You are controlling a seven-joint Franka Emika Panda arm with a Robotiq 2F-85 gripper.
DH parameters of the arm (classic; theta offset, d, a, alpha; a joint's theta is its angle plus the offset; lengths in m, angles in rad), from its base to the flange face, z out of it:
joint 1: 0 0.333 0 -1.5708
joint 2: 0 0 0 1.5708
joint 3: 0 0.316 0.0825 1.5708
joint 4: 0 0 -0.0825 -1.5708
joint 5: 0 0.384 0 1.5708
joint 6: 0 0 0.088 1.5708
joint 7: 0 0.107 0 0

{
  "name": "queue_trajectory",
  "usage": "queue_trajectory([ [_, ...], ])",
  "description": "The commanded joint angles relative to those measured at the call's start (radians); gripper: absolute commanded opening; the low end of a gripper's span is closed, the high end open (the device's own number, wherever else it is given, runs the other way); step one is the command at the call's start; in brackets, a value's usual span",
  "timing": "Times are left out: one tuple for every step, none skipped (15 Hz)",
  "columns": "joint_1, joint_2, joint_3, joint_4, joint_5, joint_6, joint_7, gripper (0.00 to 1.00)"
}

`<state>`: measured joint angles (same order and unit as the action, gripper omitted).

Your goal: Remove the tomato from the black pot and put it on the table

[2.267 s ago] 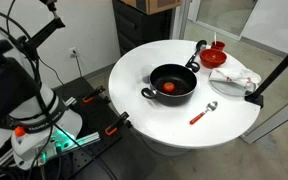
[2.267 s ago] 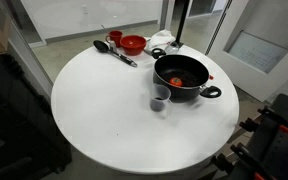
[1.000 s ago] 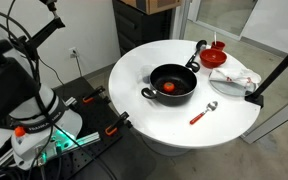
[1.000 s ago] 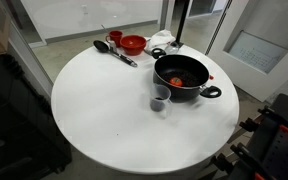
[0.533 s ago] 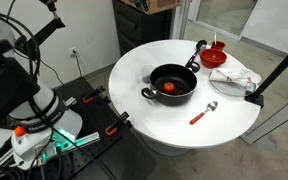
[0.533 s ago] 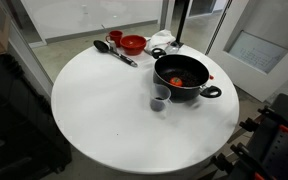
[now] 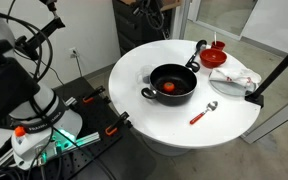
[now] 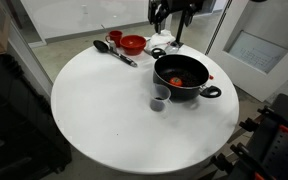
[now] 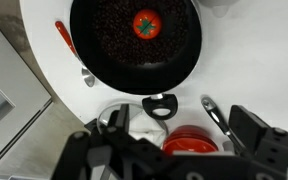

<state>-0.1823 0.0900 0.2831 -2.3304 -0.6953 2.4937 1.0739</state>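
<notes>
Next, the robot's gripper should reach down into the black pot and close on the sides of the tomato [image 7: 169,87] [image 9: 147,24], with the tomato's green leaf between its fingers.
The tomato [image 7: 170,87] lies inside the black pot [image 7: 180,74] near the middle of the round white table [image 7: 144,120]. Both show in the other exterior view too: the tomato [image 8: 176,82], the pot [image 8: 191,70], the table [image 8: 104,115]. My gripper [image 7: 150,12] hangs high above the table's far edge, also seen in an exterior view [image 8: 172,12]. In the wrist view the gripper [image 9: 179,150] is open and empty, over the red bowl [image 9: 189,143]. The pot [image 9: 114,40] with the tomato [image 9: 146,24] lies ahead of it.
A red bowl [image 7: 215,57] and a black ladle [image 8: 114,50] sit near the table's edge. A red-handled spoon [image 7: 201,113], a white cloth [image 7: 234,78] and a small clear cup [image 8: 161,99] lie around the pot. A black stand [image 7: 274,65] rises beside the table.
My gripper has come into view at the top of both exterior views, above the table's far edge. The pot, tomato and other things have not moved.
</notes>
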Motion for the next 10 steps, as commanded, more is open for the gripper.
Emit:
queue_trajectory([
  [0.123,0.148,-0.147,0.105,-0.004,-0.025,-0.002,1.00],
  [0.139,0.175,-0.180,0.113,0.010,-0.008,-0.022,1.00],
  [0.154,0.198,-0.207,0.122,0.020,0.007,-0.036,1.00],
  [0.161,0.221,-0.229,0.130,0.037,0.024,-0.058,1.00],
  [0.168,0.243,-0.249,0.141,0.055,0.036,-0.078,1.00],
  [0.170,0.262,-0.264,0.152,0.084,0.037,-0.105,1.00],
  [0.172,0.280,-0.277,0.162,0.114,0.032,-0.136,1.00],
  [0.176,0.297,-0.293,0.172,0.140,0.017,-0.166,1.00],
  [0.182,0.313,-0.312,0.178,0.157,0.013,-0.192,1.00],
  [0.185,0.329,-0.329,0.184,0.173,0.014,-0.222,1.00],
])
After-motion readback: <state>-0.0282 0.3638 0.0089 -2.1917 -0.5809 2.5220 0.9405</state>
